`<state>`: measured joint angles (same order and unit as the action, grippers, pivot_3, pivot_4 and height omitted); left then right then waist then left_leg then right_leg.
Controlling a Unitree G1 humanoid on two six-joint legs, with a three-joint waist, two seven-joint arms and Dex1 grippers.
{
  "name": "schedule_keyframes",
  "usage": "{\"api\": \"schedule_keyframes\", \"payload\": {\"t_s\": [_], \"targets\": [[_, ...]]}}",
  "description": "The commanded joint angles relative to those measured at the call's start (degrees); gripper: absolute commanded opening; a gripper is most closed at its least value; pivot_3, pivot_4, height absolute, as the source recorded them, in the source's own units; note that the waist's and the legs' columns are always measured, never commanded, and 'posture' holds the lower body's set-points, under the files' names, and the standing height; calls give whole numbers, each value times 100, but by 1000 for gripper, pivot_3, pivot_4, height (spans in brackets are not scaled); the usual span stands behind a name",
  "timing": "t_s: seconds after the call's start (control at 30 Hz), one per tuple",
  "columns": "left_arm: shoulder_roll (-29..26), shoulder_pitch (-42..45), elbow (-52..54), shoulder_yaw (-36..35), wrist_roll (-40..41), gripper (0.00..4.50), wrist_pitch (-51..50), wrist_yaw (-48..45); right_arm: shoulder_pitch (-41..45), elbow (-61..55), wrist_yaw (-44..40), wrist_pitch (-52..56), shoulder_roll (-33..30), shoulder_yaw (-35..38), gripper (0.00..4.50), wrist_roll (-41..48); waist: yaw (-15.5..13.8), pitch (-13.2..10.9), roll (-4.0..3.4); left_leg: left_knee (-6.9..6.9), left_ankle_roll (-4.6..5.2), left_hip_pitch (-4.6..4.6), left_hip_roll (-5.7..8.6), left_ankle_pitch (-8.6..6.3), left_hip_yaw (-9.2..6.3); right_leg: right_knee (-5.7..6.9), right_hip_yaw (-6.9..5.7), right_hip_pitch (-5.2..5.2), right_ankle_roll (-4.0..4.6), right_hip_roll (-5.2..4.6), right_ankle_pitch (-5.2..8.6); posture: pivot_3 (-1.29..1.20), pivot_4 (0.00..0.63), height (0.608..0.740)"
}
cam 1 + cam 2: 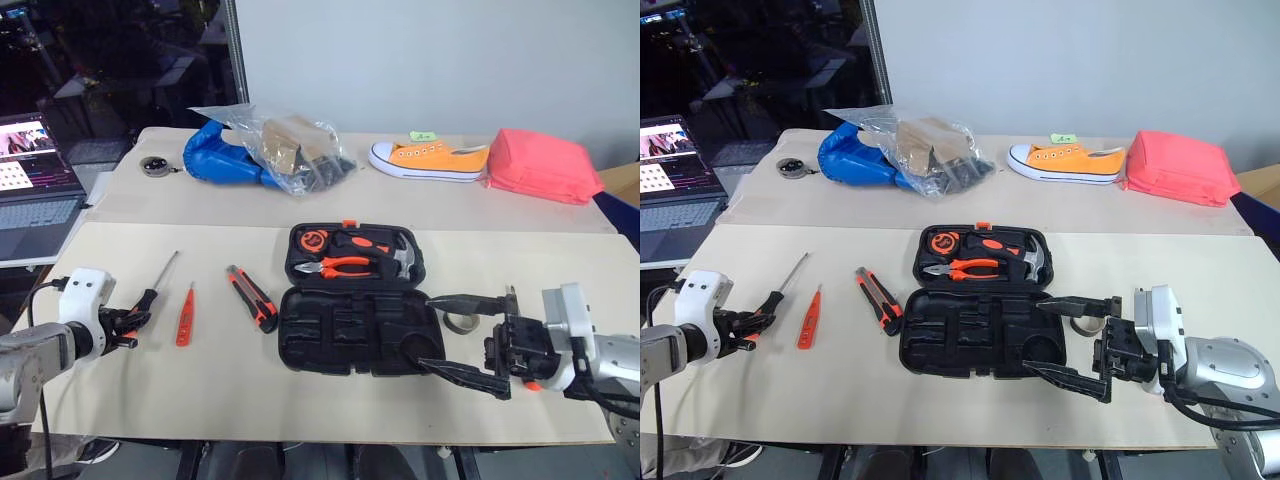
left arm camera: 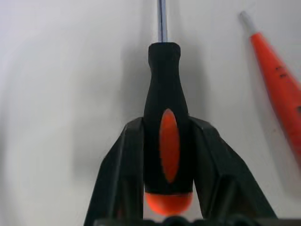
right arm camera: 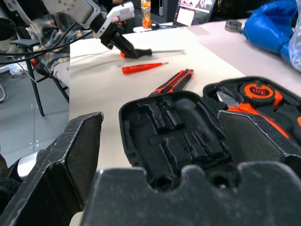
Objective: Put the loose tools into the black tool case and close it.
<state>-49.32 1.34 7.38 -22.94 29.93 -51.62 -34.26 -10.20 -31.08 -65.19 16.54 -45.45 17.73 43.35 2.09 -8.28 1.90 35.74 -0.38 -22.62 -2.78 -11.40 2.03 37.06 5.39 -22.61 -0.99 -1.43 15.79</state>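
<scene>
The near half's long hollow (image 1: 338,294) is next to the hinge of the black tool case. Next, my left gripper releases the black-and-orange screwdriver there.
The black tool case (image 1: 340,330) lies open at mid-table; its far half holds orange pliers (image 1: 335,265), a hammer and a tape measure, and its near half shows bare recesses. My left gripper (image 1: 130,322) is shut on the handle of a black-and-orange screwdriver (image 2: 167,117) that lies on the table at the left. Beside it lie a slim orange screwdriver (image 1: 185,316) and an orange-and-black utility knife (image 1: 251,298). My right gripper (image 1: 428,332) hovers open at the case's right end, fingers pointing left. A greyish tape roll (image 1: 460,322) sits just behind it.
On the far table lie a blue boxing glove (image 1: 222,155) under a clear plastic bag, an orange shoe (image 1: 430,158), a pink pouch (image 1: 545,165) and a small round object (image 1: 153,166). A laptop (image 1: 35,190) stands off the left edge.
</scene>
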Motion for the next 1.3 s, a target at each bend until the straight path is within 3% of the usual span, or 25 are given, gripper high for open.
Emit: {"api": "schedule_keyframes", "payload": {"t_s": [0.03, 0.17, 0.27, 0.4, 0.57, 0.83, 1.3], "targets": [[-325, -32, 784, -458, 463, 898, 670, -1089, -131, -146, 14, -155, 32, 206, 4500, -38, -2, 1, 6, 0, 0, -9, 0, 0, 0, 0, -1, -8, 1, 0, -1, 0, 150, 740], [-812, 382, 1400, 425, 603, 898, 874, -2082, -278, -12, 70, -233, 90, 395, 4500, -117, -19, 4, -5, 0, 0, -24, 3, 0, 5, 1, -1, -26, 2, 0, -1, 0, 150, 740], [-1005, 1190, 1601, 1765, 17, 898, 1357, -2691, -562, 91, 41, -316, 117, 697, 4500, -178, -106, 6, -11, 4, 1, -24, 13, 0, 8, 0, -2, -23, -1, 2, 0, 0, 150, 740], [-660, 2482, 1047, 3246, -894, 898, 1800, -3058, -967, 86, -34, -390, 122, 1132, 4500, -202, -139, 9, -18, 10, 1, -24, 26, 1, 15, 1, 3, -17, -8, 11, 3, 0, 150, 740], [-22, 3646, 306, 4391, -1639, 898, 1811, -3323, -1360, 63, -114, -436, 145, 1601, 4500, -199, -120, 12, -24, 21, 13, -27, 26, -5, 3, 4, 2, -9, -20, 28, 10, 0, 150, 740], [658, 4273, -86, 5130, -2089, 898, 1419, -3510, -1532, 107, -153, -570, 150, 1724, 4500, -342, -98, 14, -28, 30, 22, -29, 25, -11, 0, 5, 7, -7, -49, 30, 26, 0, 150, 740], [1228, 4629, -1114, 5439, -2878, 898, 1920, -3488, -1033, 358, -270, -513, -33, 1669, 4500, -267, -136, 25, -47, 51, 23, 2, 32, -10, -9, 8, 8, 39, -59, 30, 24, 0, 150, 740]]}}
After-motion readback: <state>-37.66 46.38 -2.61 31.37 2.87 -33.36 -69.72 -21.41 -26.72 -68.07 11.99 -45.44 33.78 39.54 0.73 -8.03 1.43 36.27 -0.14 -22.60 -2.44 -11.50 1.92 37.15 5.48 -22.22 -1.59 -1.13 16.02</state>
